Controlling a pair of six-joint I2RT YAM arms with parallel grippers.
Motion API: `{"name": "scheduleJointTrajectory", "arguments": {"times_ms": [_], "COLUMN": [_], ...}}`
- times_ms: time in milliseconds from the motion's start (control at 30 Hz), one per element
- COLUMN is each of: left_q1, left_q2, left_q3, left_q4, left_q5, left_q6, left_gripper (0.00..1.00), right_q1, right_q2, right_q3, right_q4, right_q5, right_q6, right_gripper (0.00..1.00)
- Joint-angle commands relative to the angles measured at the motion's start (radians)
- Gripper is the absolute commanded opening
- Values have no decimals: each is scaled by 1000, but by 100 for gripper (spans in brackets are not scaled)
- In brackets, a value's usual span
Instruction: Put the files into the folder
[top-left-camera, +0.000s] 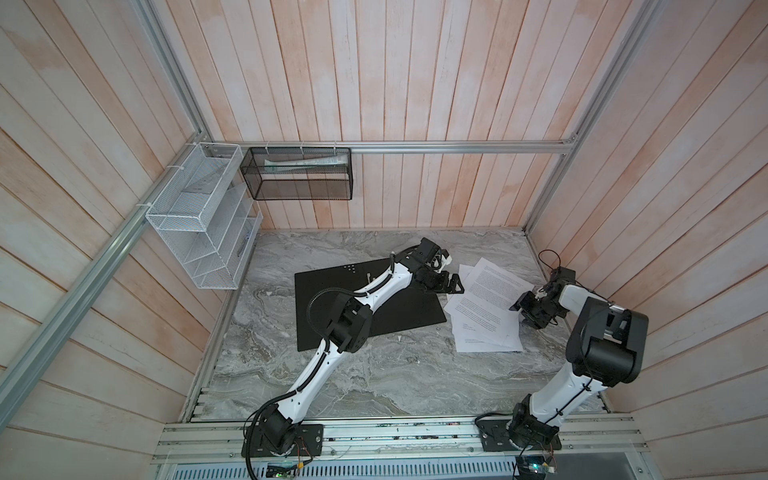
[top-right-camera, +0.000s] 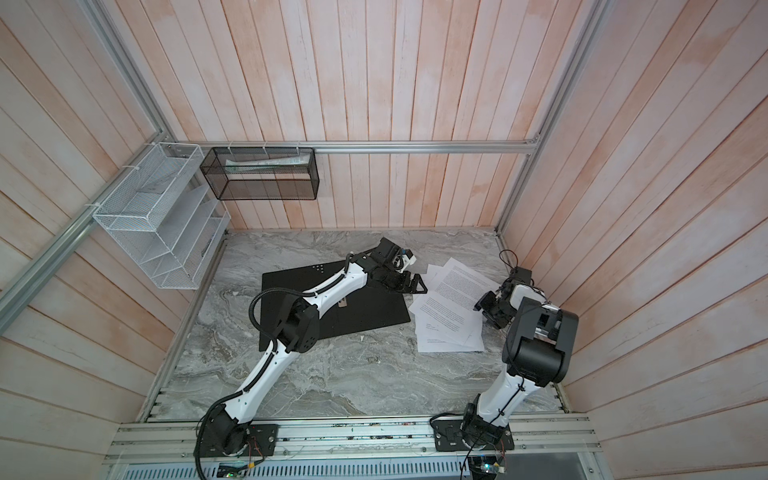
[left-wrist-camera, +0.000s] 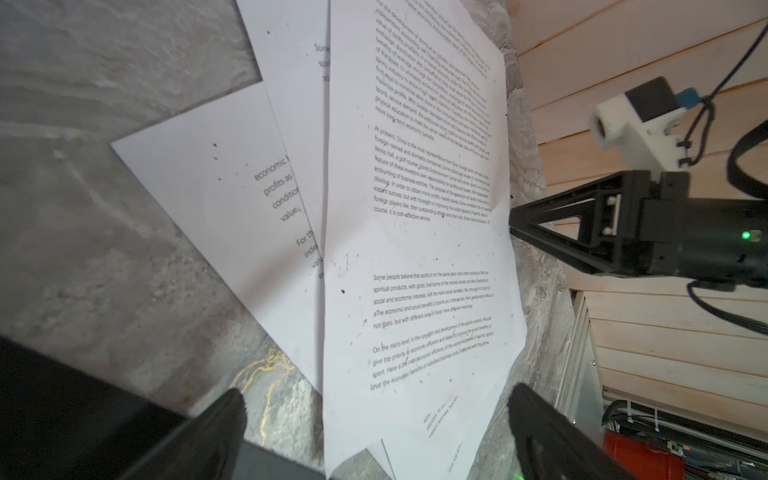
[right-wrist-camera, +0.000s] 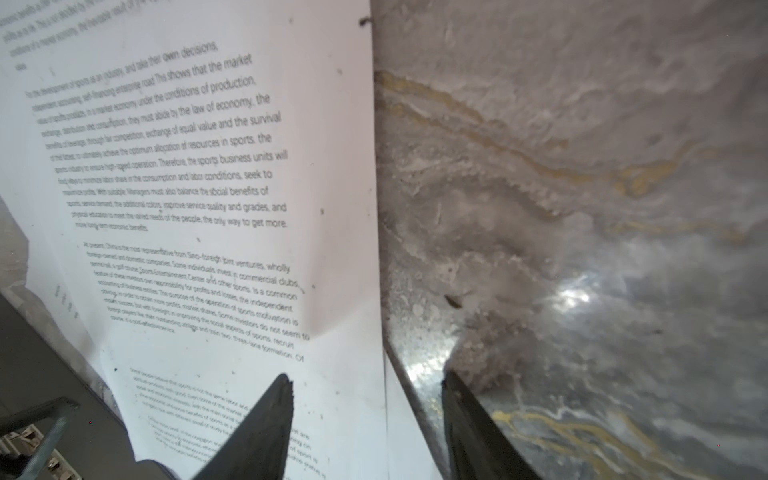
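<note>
The files' outer long edge (top-left-camera: 519, 309) (right-wrist-camera: 385, 392), the one facing away from the black folder, will be gripped near its middle by my right gripper.
The folder (top-left-camera: 399, 316) (top-right-camera: 365, 316) lies open and flat on the marble table, black inside up, partly under my left arm. The files (top-left-camera: 486, 307) (top-right-camera: 449, 311), several white printed sheets, lie fanned out just right of it. My left gripper (top-left-camera: 451, 284) (left-wrist-camera: 378, 411) stands wide open at the sheets' left edge, its fingers either side of the top sheet (left-wrist-camera: 415, 249). My right gripper (top-left-camera: 519, 309) (right-wrist-camera: 368, 378) is open at the sheets' right edge, with one finger (right-wrist-camera: 270, 415) over the paper (right-wrist-camera: 187, 208) and the other over bare marble. Nothing is clamped.
A white wire mesh organizer (top-left-camera: 203, 216) hangs on the left wall. A black mesh basket (top-left-camera: 299, 174) with paper in it hangs on the back rail. Wooden walls close in the table (top-left-camera: 374, 382) at the back and just right of my right arm.
</note>
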Motion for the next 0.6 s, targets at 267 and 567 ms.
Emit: {"name": "scheduleJointTrajectory", "arguments": {"times_ms": [267, 567], "left_q1": [-1, -2], "left_q2": [62, 91], "left_q3": [-17, -73], "left_q4": [16, 77], "left_q5": [80, 198], "left_q6": [-51, -117], "left_gripper": [100, 100], "right_q1": [31, 71], "right_q2": [74, 82], "right_q3": [-43, -74], "right_q4": [-49, -29], "right_q5": [-83, -202], "right_q6": [-22, -17], "right_gripper": [59, 59]}}
